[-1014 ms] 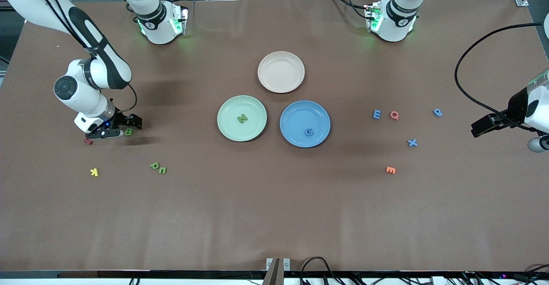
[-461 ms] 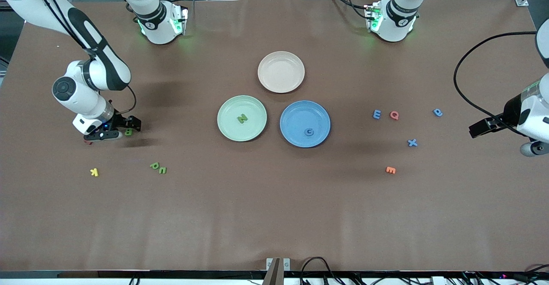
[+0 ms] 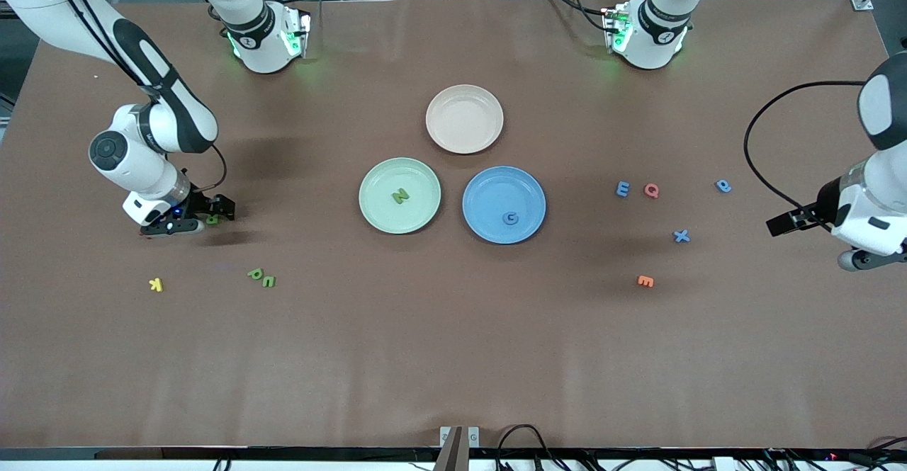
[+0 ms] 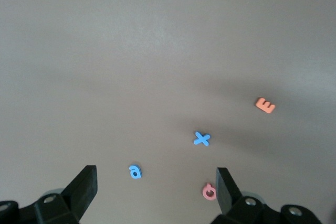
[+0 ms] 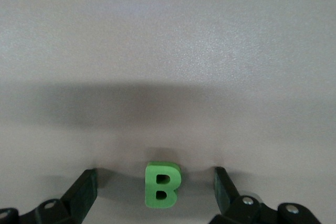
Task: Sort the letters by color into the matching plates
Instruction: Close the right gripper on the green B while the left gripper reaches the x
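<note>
I will next move my left gripper to the blue X between the pink Q and the orange E, and close it on the letter's sides point(image 3: 681, 236) point(image 4: 201, 138).
My right gripper point(image 3: 207, 217) is down at the table toward the right arm's end, open, with the green B point(image 3: 212, 220) point(image 5: 163, 186) lying between its fingers, apart from both. Green P point(image 3: 255, 273) and U point(image 3: 268, 281) lie nearer the front camera. A green N point(image 3: 401, 195) sits in the mint plate point(image 3: 375, 173) and a blue G point(image 3: 511, 218) in the blue plate point(image 3: 496, 188). Blue E point(image 3: 622, 188), D point(image 3: 723, 186) point(image 4: 135, 171) and X point(image 3: 682, 236) point(image 4: 201, 139) lie loose. My left gripper point(image 3: 793, 222) point(image 4: 156, 174) hangs open and empty over the left arm's end.
A beige-pink plate point(image 3: 464, 118) stands farther from the front camera than the other two plates. A pink Q point(image 3: 651, 190) lies beside the blue E, an orange E point(image 3: 645, 281) nearer the camera, and a yellow K point(image 3: 156, 285) near the green P.
My right gripper has settled a little lower around the green B, still open. The left arm's hand has swung toward the front camera over its end of the table.
</note>
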Robot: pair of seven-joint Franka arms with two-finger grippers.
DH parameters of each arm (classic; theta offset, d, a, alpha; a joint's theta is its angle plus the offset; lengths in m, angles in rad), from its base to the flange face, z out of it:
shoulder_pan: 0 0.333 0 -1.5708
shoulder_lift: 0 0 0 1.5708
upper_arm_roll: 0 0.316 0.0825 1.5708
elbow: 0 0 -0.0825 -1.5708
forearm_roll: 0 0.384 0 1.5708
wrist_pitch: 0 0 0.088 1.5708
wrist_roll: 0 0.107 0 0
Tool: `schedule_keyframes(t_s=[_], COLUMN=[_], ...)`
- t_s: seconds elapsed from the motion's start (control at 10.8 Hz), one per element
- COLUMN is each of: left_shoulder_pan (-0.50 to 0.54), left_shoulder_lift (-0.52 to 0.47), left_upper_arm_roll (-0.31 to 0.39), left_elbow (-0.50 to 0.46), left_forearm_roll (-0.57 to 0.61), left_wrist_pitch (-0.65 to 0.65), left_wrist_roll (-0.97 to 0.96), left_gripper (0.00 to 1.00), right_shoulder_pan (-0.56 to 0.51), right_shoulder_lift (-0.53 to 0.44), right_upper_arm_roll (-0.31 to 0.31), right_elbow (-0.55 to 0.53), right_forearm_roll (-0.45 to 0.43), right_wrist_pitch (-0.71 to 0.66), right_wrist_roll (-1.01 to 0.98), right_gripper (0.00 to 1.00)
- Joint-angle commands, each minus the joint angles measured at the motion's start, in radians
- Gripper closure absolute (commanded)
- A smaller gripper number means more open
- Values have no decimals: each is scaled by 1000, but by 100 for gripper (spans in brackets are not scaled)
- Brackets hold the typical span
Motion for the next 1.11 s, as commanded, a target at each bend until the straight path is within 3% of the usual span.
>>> schedule_keyframes(t_s=[0.0,0.09,0.46,0.74,0.83,1.01], left_shoulder_pan=[-45,-57,-68,-77,-80,-88], left_shoulder_lift=[-47,-47,-7,19,36,73], left_upper_arm_roll=[74,81,87,87,87,87], left_elbow=[-200,-266,-398,-479,-490,-490], left_forearm_roll=[-53,-56,-133,-144,-145,-145], left_wrist_pitch=[195,273,434,552,582,602], left_wrist_roll=[39,39,50,50,48,50], left_gripper=[0,0,0,0,0,0], right_shoulder_pan=[-21,-22,-39,-39,-39,-39], right_shoulder_lift=[15,14,3,3,3,3], right_upper_arm_roll=[11,11,13,13,13,13], right_elbow=[12,12,6,6,6,6], right_forearm_roll=[-19,-22,-25,-25,-27,-25], right_wrist_pitch=[11,12,11,11,11,11], right_wrist_roll=[9,7,7,7,7,7], right_gripper=[4,11,13,22,35,42])
